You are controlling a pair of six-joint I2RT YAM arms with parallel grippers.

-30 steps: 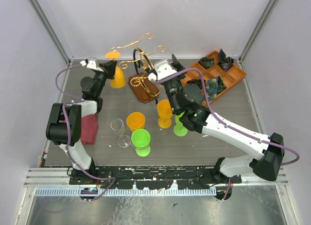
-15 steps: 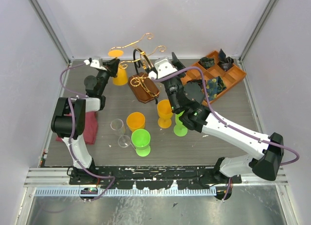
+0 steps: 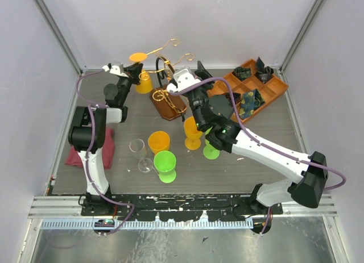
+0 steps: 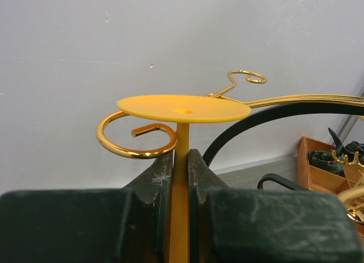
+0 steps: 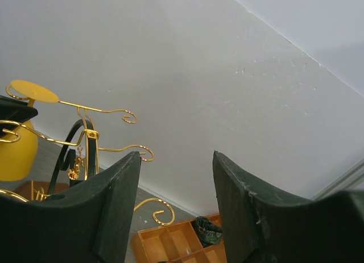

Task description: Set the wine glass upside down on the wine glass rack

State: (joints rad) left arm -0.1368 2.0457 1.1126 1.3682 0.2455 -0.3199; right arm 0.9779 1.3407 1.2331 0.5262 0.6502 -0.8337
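Observation:
The robot's left gripper needs to release the orange wine glass with its foot resting on the curled gold scroll end [image 3: 133, 62] [image 4: 137, 137] beside it.
My left gripper [image 3: 134, 76] is shut on the stem of an orange wine glass [image 3: 142, 81] held upside down, its round foot [image 4: 183, 108] on top. The foot sits just above a curled gold scroll end [image 4: 135, 139] of the wine glass rack [image 3: 165, 75], overlapping it. The rack has gold wire arms, a dark hoop [image 4: 273, 118] and an oval brown wooden base [image 3: 168, 103]. My right gripper [image 3: 196, 75] is open and empty, raised beside the rack's right side; the rack [image 5: 85, 135] shows to the left in its view.
An orange compartment tray [image 3: 250, 87] with dark items stands at the back right. Orange [image 3: 159, 142], green [image 3: 165, 163] and clear [image 3: 137, 147] glasses stand mid-table, and another orange one [image 3: 193, 131] and a green one [image 3: 211, 147] under my right arm. A red cloth [image 3: 85, 152] lies at the left.
My left gripper has carried the inverted orange glass to the right, close to the rack's left scroll arm. My right gripper has shifted slightly left near the rack.

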